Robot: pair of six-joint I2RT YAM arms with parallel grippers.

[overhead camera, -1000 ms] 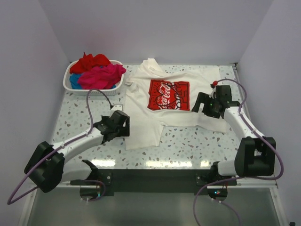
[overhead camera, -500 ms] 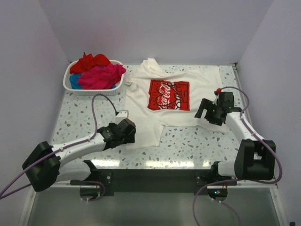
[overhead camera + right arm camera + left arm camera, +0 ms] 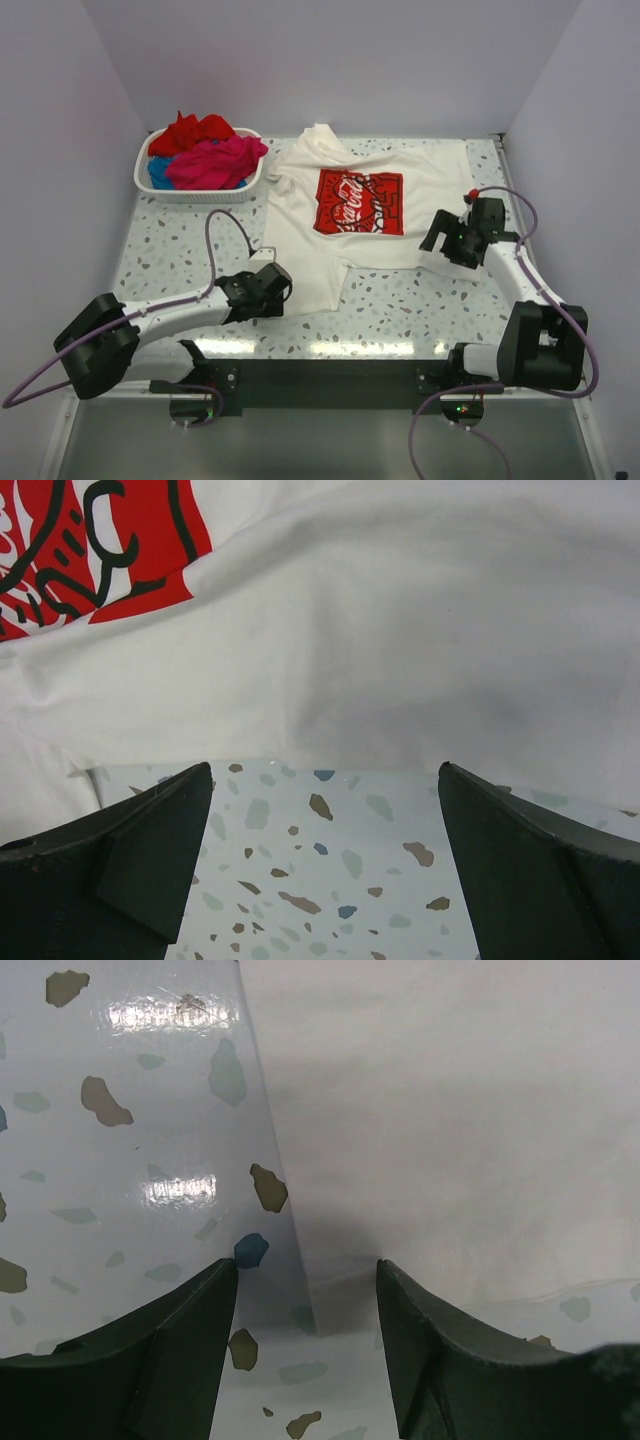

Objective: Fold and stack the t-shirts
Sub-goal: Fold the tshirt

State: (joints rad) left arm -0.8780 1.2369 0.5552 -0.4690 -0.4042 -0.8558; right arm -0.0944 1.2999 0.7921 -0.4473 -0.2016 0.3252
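The robot's right gripper will close on the near hem corner [image 3: 476, 278] of the white t-shirt, at the shirt's end away from the basket.
A white t-shirt [image 3: 310, 260] with a red Coca-Cola print [image 3: 360, 202] lies spread flat mid-table. My left gripper [image 3: 284, 287] sits low at its near left corner. In the left wrist view the shirt [image 3: 450, 1110]'s edge at that corner runs between the partly narrowed jaws of the left gripper [image 3: 307, 1272], and a gap shows on the left side only, while the cloth spreads on past the right jaw. My right gripper [image 3: 433, 233] hovers at the shirt's right near hem. The right wrist view shows the right gripper [image 3: 325, 772] wide open over bare table, with the white cloth [image 3: 400, 660] just ahead of its fingertips.
A white slatted basket [image 3: 200, 193] stands at the back left, holding crumpled red [image 3: 195, 132], magenta [image 3: 220, 162] and blue [image 3: 158, 172] t-shirts. Speckled tabletop [image 3: 400, 300] shows along the near edge. Walls close in on both sides and at the back.
My left gripper slid nearer and rightward to the shirt's near left corner, and its jaws narrowed. My right gripper drew back rightward to the hem, still wide open.
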